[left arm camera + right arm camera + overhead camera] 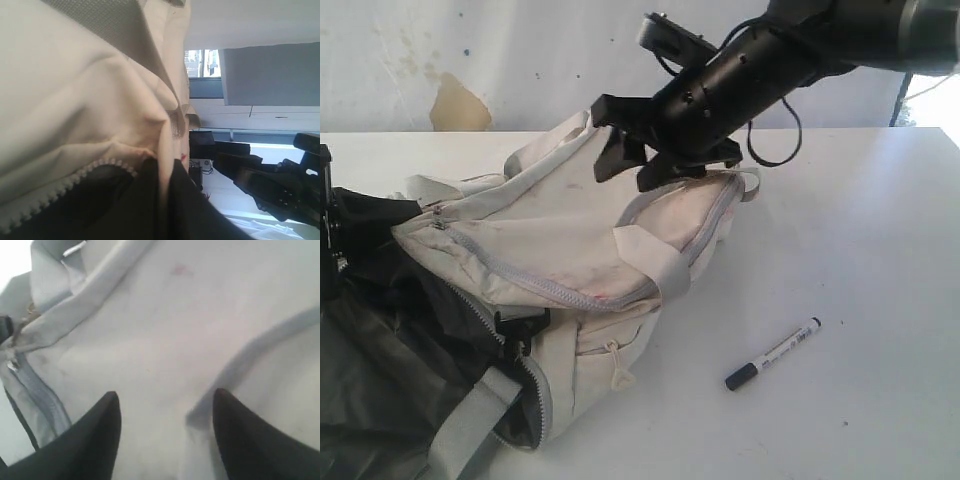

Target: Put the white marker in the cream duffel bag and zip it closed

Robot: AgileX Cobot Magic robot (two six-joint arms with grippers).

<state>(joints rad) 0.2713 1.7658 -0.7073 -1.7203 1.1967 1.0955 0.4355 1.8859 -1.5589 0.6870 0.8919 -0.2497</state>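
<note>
The fingers of my right gripper will move next to the cream duffel bag's zipper pull (438,213) (14,361), beside my left gripper's fingers, and close there.
The cream duffel bag (560,240) lies on its side left of centre, its mouth gaping at the near left and showing dark lining (380,370). The white marker (773,353), black cap toward me, lies on the table to the right of the bag, apart from it. My right gripper (630,168) hovers open just over the top of the bag, and its fingers (107,420) straddle bare cream fabric (165,315). My left gripper (167,167) is shut on a fold of the bag's cream fabric (75,100) beside a zipper (60,192).
The white table (860,250) stretches to the right and front of the bag. A grey webbing strap (470,430) trails off the bag's open end at the near left. A stained wall (458,105) stands behind. The right arm (280,190) shows in the left wrist view.
</note>
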